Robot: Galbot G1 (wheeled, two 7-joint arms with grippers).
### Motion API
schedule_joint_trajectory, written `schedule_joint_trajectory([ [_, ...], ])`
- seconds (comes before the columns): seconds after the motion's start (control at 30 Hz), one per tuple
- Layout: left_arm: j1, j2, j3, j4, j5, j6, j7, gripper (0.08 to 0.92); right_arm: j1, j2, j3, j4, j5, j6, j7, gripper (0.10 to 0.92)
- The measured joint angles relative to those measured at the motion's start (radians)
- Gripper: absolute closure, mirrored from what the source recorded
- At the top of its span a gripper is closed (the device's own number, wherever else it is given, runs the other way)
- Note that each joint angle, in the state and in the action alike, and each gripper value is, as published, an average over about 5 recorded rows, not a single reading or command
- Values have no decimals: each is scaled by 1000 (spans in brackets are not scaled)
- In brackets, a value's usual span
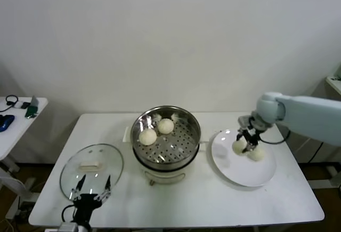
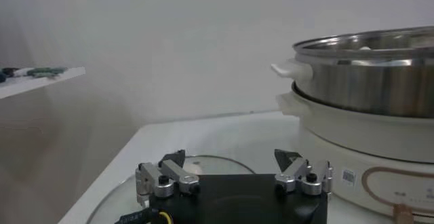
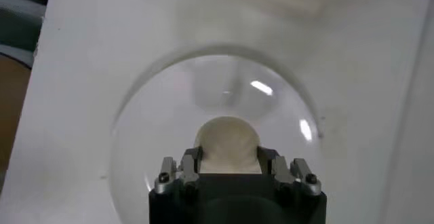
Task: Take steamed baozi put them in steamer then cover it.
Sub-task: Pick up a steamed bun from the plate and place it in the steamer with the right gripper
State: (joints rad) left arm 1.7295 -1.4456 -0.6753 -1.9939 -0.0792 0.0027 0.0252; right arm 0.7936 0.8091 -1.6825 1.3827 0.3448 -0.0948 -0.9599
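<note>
The robot's right gripper needs to set the baozi down on the near part of the steamer's bottom (image 1: 164, 152), in front of the two baozi.
The steamer (image 1: 166, 136) stands mid-table on its white pot base (image 1: 162, 174) and holds two steamed baozi (image 1: 147, 136) (image 1: 165, 126). On the white plate (image 1: 242, 173) at the right lie two more. My right gripper (image 1: 247, 142) is low over the plate, shut on the left baozi (image 1: 239, 146); the other baozi (image 1: 258, 154) lies beside it. The right wrist view shows that baozi (image 3: 227, 140) pinched between the fingers of the gripper (image 3: 228, 154) over the plate (image 3: 169, 110). The cover (image 1: 91, 169) lies flat at the front left. My left gripper (image 1: 91, 188) hovers open at its near edge, with the gripper (image 2: 230, 156), cover (image 2: 203, 166) and steamer (image 2: 366, 76) in the left wrist view.
A small side table (image 1: 16, 117) with dark and green items stands to the far left, apart from the work table. The work table's front edge (image 1: 176, 222) runs just below the cover and plate. The pot base's control panel (image 2: 400, 184) faces the table's front edge.
</note>
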Motion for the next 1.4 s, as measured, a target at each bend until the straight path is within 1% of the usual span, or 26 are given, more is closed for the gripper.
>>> schedule_joint_trajectory([
  [0.13,-5,0,0,3,0,1,0,177,111,59,10,34,-10,82,-21,448],
  [0.3,-9,-1,-1,3,0,3,-1,177,195,140,49,111,-27,162,-27,445],
  [0.5,-10,-1,-8,0,-1,6,-1,177,229,244,65,208,-87,242,-10,448],
  [0.67,-8,0,-11,1,-5,6,-1,177,207,331,60,247,-155,286,14,448],
  [0.83,-3,0,-13,3,-8,3,-2,177,151,407,53,247,-222,312,35,446],
  [1.07,2,1,-21,3,-13,-1,-4,177,66,483,37,205,-296,330,61,448],
  [1.4,6,1,-22,0,-13,-6,-6,177,-23,550,36,121,-353,353,84,448],
])
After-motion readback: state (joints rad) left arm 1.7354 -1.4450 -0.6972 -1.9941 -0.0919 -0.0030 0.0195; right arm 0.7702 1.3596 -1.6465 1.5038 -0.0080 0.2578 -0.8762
